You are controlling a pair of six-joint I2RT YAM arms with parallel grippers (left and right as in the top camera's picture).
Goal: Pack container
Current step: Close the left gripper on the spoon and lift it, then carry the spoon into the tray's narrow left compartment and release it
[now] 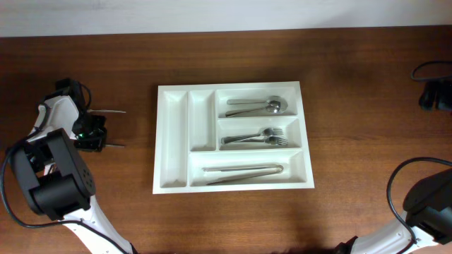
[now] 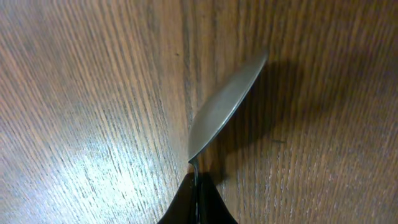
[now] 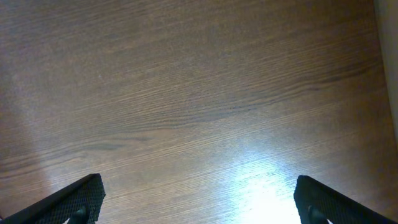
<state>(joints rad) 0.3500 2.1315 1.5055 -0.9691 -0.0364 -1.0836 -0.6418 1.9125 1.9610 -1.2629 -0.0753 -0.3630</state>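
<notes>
My left gripper needs to drop the metal spoon in the long empty outer compartment of the white tray (image 1: 171, 144).
The container (image 1: 173, 141), a large white tray, lies at the table's middle. Its top right compartment holds spoons (image 1: 258, 107), the middle one forks (image 1: 258, 137), and the bottom one long silver pieces (image 1: 244, 171). The two narrow upright compartments are empty. My left gripper (image 1: 97, 138) is left of the tray, shut on the thin end of a silver spoon (image 2: 224, 106), whose bowl is tilted just above the wood. The spoon shows in the overhead view (image 1: 115, 145). My right gripper (image 3: 199, 199) is open and empty over bare wood.
A second thin silver utensil (image 1: 109, 111) lies on the table just beyond my left gripper. A black object with a cable (image 1: 434, 95) sits at the far right edge. My right arm (image 1: 427, 201) is at the front right corner.
</notes>
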